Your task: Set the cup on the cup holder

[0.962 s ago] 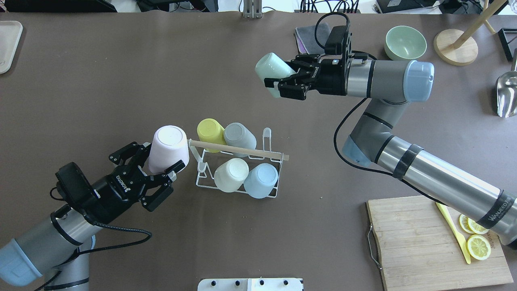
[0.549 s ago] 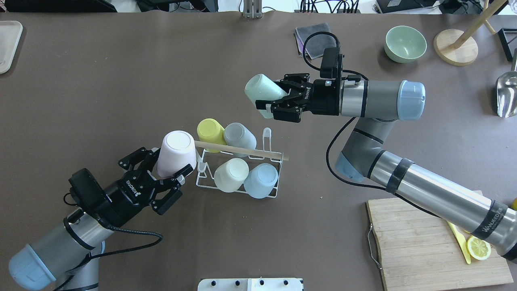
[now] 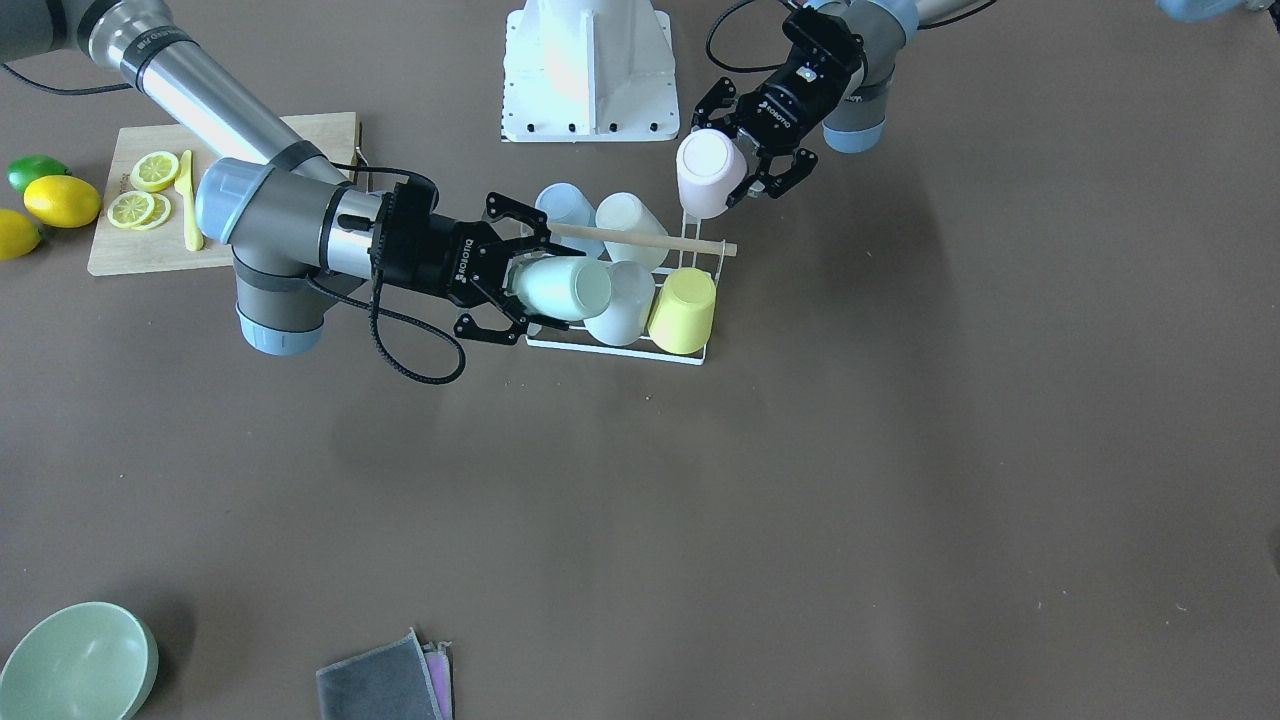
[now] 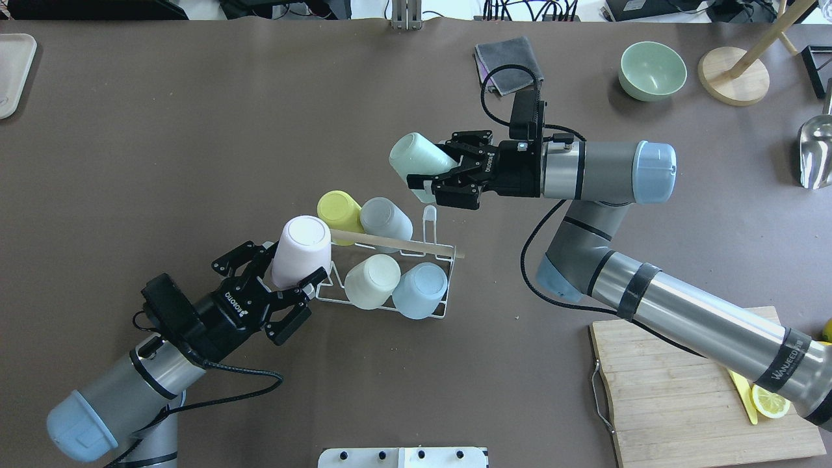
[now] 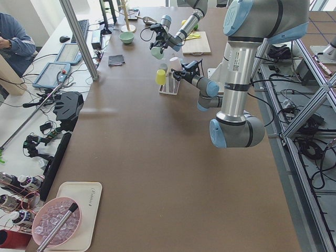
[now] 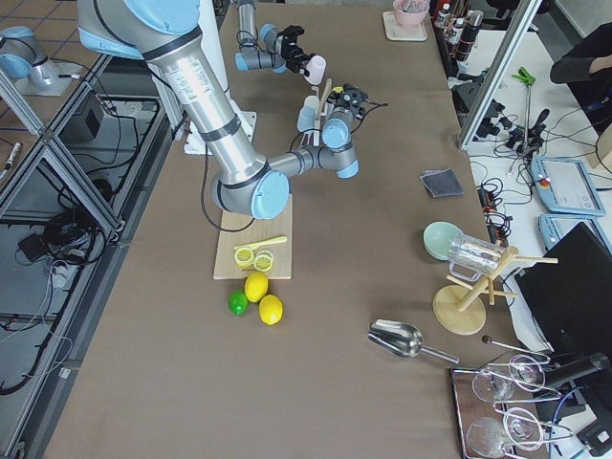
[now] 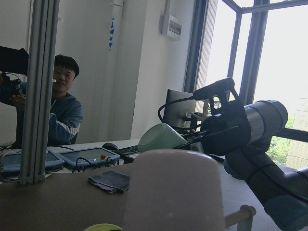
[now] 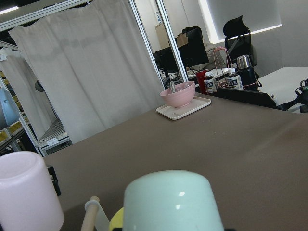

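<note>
The mint cup will come to rest on the cup holder's free corner (image 3: 554,304) beside the grey cup, where my right gripper will let go of it. The mint cup is now held just above that corner of the rack.
The cup holder (image 4: 383,310) is a white wire rack with a wooden dowel (image 4: 416,244) across its top, at the table's middle. Yellow (image 4: 338,211), grey (image 4: 385,220), cream (image 4: 372,279) and blue (image 4: 421,289) cups sit upside down on it. My left gripper (image 4: 294,263) is shut on an upside-down pink cup (image 4: 300,247) over the rack's left end. My right gripper (image 4: 432,166) is shut on a tilted mint cup (image 4: 416,158), held just above the rack's back right corner. In the front-facing view the mint cup (image 3: 565,288) overlaps the rack (image 3: 620,352).
A wooden cutting board (image 4: 689,390) with lemon slices and a yellow knife lies at the front right. A green bowl (image 4: 652,70), a grey cloth (image 4: 507,55), a wooden stand (image 4: 734,75) and a metal scoop (image 4: 816,153) are at the back right.
My left gripper has carried the pink cup a little right and down, over the rack's left end. My right gripper has carried the mint cup left and nearer, toward the rack.
</note>
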`<action>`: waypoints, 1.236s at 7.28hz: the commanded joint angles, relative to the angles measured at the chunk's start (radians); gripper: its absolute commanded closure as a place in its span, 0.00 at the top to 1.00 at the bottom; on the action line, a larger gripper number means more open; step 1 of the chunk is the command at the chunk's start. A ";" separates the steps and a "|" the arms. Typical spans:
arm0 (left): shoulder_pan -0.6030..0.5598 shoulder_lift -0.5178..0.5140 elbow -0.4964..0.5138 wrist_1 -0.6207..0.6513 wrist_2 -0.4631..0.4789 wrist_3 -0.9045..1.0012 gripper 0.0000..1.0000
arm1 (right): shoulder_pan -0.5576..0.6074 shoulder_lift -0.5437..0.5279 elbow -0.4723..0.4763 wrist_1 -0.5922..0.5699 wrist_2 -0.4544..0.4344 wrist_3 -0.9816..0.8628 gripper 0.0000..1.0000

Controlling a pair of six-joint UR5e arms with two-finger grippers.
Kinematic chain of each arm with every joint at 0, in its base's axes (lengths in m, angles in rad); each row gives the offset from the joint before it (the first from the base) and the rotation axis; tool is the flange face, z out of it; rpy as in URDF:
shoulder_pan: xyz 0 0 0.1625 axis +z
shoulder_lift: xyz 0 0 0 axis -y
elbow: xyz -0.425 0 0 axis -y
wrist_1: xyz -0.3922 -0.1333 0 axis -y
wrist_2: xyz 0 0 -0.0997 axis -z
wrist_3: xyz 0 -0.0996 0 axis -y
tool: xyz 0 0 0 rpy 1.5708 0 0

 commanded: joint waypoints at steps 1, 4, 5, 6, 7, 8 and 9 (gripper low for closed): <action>0.000 -0.010 0.014 0.002 0.000 0.001 0.32 | -0.014 0.005 -0.006 -0.001 -0.018 -0.002 0.00; -0.008 -0.012 0.029 0.000 0.026 -0.002 0.32 | -0.053 0.000 0.000 0.001 -0.051 -0.001 0.00; -0.009 -0.014 0.031 0.002 0.043 -0.002 0.32 | -0.059 -0.008 0.003 0.002 -0.051 -0.001 0.00; -0.008 -0.012 0.040 0.003 0.043 -0.005 0.32 | -0.059 -0.012 0.005 0.016 -0.051 -0.001 0.00; -0.006 -0.021 0.051 0.005 0.043 -0.005 0.32 | -0.057 -0.021 0.005 0.033 -0.051 -0.001 0.00; -0.006 -0.033 0.065 0.006 0.043 -0.005 0.31 | -0.057 -0.032 0.005 0.053 -0.051 -0.001 0.00; -0.003 -0.056 0.089 0.015 0.043 -0.007 0.31 | -0.057 -0.040 0.005 0.074 -0.052 -0.002 0.00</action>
